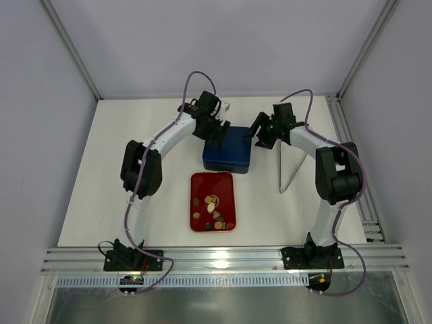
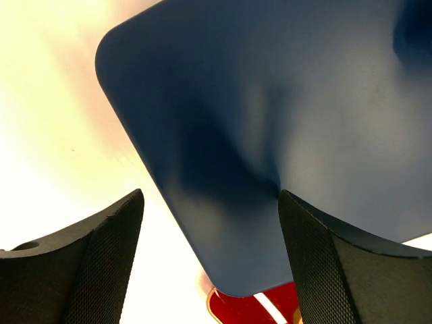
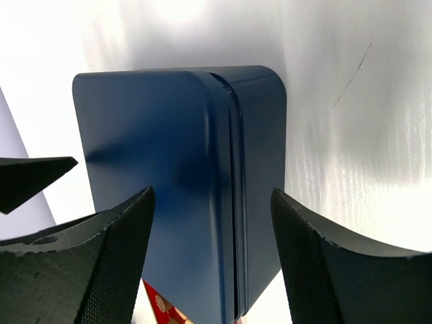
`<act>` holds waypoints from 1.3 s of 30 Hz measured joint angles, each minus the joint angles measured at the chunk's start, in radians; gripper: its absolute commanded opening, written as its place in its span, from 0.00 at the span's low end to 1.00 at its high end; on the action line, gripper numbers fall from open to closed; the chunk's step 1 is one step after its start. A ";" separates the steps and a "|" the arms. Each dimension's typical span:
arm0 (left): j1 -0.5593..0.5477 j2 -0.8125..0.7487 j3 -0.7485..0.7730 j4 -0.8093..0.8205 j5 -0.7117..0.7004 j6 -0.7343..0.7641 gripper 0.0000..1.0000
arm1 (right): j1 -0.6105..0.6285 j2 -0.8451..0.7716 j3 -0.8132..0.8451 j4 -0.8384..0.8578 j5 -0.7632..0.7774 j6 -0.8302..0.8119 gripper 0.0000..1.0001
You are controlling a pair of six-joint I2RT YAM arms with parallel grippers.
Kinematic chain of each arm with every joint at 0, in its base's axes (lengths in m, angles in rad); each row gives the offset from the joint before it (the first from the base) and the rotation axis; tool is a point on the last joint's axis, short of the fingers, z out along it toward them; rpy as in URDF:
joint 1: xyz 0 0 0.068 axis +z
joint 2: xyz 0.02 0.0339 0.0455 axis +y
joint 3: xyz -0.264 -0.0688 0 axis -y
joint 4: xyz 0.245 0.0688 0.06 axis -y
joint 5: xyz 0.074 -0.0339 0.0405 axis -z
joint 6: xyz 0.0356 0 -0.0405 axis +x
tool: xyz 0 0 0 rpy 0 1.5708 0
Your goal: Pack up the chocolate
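Observation:
Next, I pinch lid and box together farther down [image 3: 237, 223] that side with my right gripper, because a dark gap runs along the lid's seam by the box's far corner.
Several small chocolate pieces [image 1: 212, 210], brown, tan and cream, lie on the flat red tray [image 1: 200, 182] in the middle of the table. Behind it stands the dark blue box [image 1: 233, 156] with its lid on. My left gripper [image 1: 217, 135] is open, low over the box's far left edge; the box lid [image 2: 270, 121] fills its wrist view. My right gripper [image 1: 260, 138] is open at the box's right side, jaws straddling the lid seam [image 3: 233, 202]. A corner of the tray shows in both wrist views [image 2: 270, 304] [image 3: 158, 307].
A thin grey rod or panel edge [image 1: 289, 169] lies on the table right of the box. White walls enclose the table at back and sides. An aluminium rail [image 1: 223, 260] runs along the near edge by the arm bases.

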 measured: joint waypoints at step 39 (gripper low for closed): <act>0.251 0.093 -0.064 0.414 0.594 -0.529 0.82 | 0.032 -0.051 -0.097 0.019 -0.037 -0.050 0.50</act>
